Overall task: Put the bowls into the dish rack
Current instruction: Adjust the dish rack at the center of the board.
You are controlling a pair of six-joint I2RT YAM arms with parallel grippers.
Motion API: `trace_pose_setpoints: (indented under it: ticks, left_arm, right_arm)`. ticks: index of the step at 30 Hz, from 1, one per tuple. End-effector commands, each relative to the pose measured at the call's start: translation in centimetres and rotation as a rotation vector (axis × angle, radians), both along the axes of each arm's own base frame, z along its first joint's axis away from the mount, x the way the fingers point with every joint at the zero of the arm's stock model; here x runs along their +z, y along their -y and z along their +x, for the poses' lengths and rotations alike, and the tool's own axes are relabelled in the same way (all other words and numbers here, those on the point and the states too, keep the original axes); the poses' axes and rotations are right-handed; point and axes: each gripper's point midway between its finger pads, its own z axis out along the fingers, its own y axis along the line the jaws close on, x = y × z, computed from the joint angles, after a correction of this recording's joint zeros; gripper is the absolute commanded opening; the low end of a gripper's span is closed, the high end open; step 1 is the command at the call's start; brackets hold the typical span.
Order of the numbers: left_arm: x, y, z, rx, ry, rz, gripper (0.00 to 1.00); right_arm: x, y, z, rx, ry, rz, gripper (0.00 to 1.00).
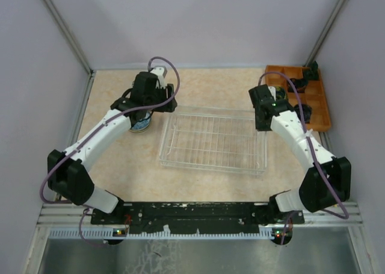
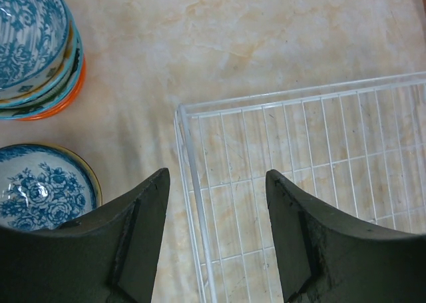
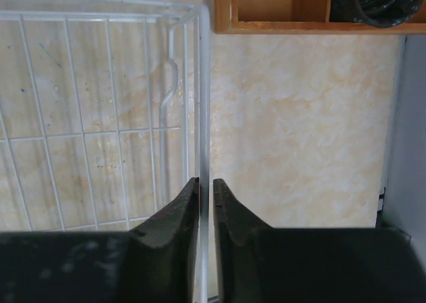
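The blue floral bowl sits beside the taller stack of bowls, and my left gripper will close on the rack-side rim (image 1: 150, 119) (image 2: 96, 198) of it.
The dish rack (image 1: 213, 140), a pale wire basket, lies empty mid-table. A stack of blue-patterned bowls (image 2: 33, 50), the lowest orange outside, stands left of its far corner, with a second stack, topped by a blue floral bowl (image 2: 43, 190), beside it. In the top view only one bowl (image 1: 141, 126) peeks out under the left arm. My left gripper (image 2: 216, 176) is open and empty, hovering over the rack's left rim (image 2: 190, 156). My right gripper (image 3: 206, 181) is shut on the rack's right rim wire (image 3: 204, 83), also seen from above (image 1: 264, 118).
An orange wooden compartment tray (image 1: 313, 96) holding black items stands at the back right, close to the right wall; its edge (image 3: 279, 27) and a black item (image 3: 376, 3) show in the right wrist view. Grey walls enclose the table on three sides.
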Motion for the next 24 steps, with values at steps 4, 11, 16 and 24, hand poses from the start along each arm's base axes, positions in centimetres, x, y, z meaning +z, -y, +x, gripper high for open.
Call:
trace_pose_setpoints:
  ticks: [4, 11, 16, 24]
  left_arm:
    - [-0.3, 0.4, -1.5, -0.011, -0.018, -0.015, 0.66]
    - [-0.3, -0.9, -2.2, 0.066, -0.013, 0.015, 0.66]
    - [1.3, -3.1, -1.8, 0.170, 0.028, 0.037, 0.67]
    - [-1.1, -7.7, -0.7, 0.344, -0.048, 0.098, 0.71]
  right_arm:
    - [3.0, 1.4, 3.0, -0.014, 0.106, -0.075, 0.39]
    - [4.8, 0.5, 2.6, -0.001, 0.161, 0.013, 0.60]
    - [7.4, -1.7, 1.6, 0.052, 0.238, 0.141, 0.75]
    - [10.8, -7.6, -1.6, 0.250, 0.301, 0.351, 0.91]
